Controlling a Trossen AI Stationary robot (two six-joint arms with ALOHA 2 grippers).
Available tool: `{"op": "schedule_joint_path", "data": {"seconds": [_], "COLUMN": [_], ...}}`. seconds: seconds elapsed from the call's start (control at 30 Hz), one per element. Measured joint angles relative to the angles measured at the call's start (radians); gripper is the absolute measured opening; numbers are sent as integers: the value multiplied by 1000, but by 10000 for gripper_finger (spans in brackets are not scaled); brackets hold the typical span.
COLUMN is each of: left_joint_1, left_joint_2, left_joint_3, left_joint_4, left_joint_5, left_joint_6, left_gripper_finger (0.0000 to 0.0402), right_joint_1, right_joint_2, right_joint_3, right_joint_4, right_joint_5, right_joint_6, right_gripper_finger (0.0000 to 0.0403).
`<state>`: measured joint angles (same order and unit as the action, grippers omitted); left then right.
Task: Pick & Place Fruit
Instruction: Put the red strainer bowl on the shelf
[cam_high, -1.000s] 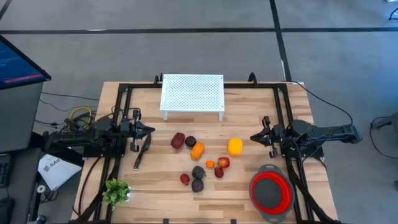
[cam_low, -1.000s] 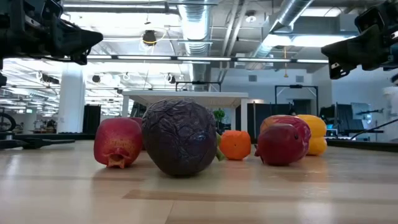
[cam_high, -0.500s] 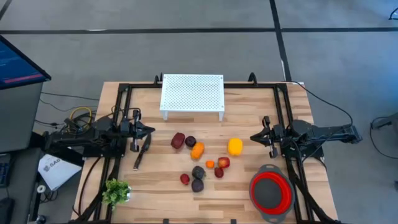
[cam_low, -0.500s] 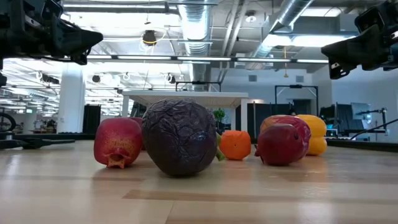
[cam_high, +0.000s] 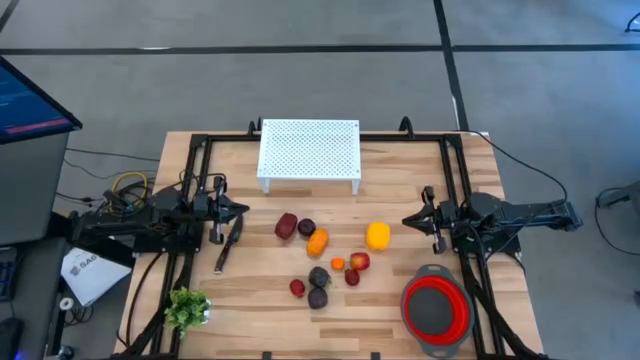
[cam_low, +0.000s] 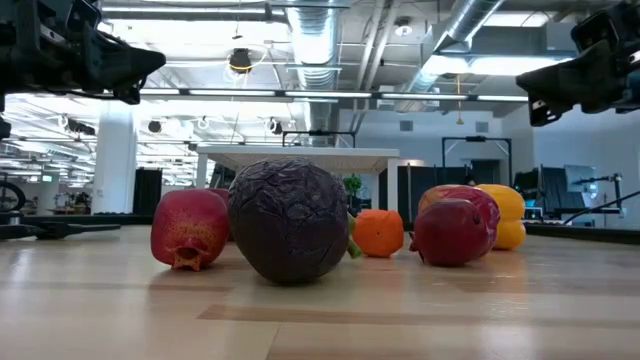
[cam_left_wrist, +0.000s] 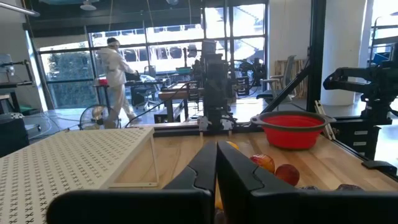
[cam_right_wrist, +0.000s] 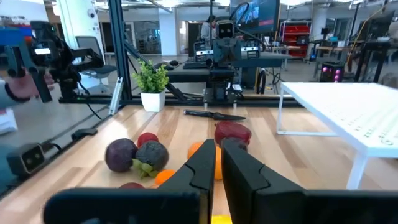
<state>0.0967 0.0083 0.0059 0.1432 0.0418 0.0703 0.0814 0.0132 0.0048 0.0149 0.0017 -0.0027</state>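
The red bowl has its grey rim (cam_high: 407, 287) at the side facing the red fruits. My right gripper goes there next and closes on it.
Several small toy fruits lie loose in the middle of the wooden table: a maroon one (cam_high: 286, 226), a dark purple one (cam_high: 306, 227), an orange one (cam_high: 318, 241), a yellow one (cam_high: 377, 235), red ones (cam_high: 359, 262) and dark ones (cam_high: 319, 276). In the low view the wrinkled dark fruit (cam_low: 290, 220) is nearest. My left gripper (cam_high: 243, 209) hovers left of the cluster, shut and holding nothing. My right gripper (cam_high: 405, 221) hovers right of the yellow fruit, also shut and bare. Both point at the fruits.
A red bowl with a grey rim (cam_high: 436, 310) sits by the near right corner. A white perforated rack (cam_high: 309, 152) stands at the far edge. A potted green plant (cam_high: 187, 307) is near left, and a dark slim tool (cam_high: 226, 245) lies under the left gripper.
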Motion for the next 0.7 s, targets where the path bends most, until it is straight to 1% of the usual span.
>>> {"op": "schedule_joint_path", "data": {"seconds": [0.07,0.13,0.2,0.3,0.33,0.53,0.6,0.7], "left_joint_1": [0,0,0,0,0,0,0,0], "left_joint_2": [0,0,0,0,0,0,0,0], "left_joint_3": [0,0,0,0,0,0,0,0], "left_joint_4": [0,0,4,22,26,62,70,69], "left_joint_5": [0,0,0,0,0,0,0,0], "left_joint_6": [0,0,0,0,0,0,0,0], "left_gripper_finger": [4,4,4,4,4,4,4,4], "right_joint_1": [1,2,3,3,3,4,4,4], "right_joint_2": [0,0,0,0,0,0,0,13], "right_joint_3": [0,0,0,0,0,0,4,50], "right_joint_4": [16,51,98,197,229,457,455,319], "right_joint_5": [0,0,0,0,0,0,5,72], "right_joint_6": [-44,-48,14,166,186,187,189,248], "right_gripper_finger": [21,21,21,21,21,21,21,21]}}
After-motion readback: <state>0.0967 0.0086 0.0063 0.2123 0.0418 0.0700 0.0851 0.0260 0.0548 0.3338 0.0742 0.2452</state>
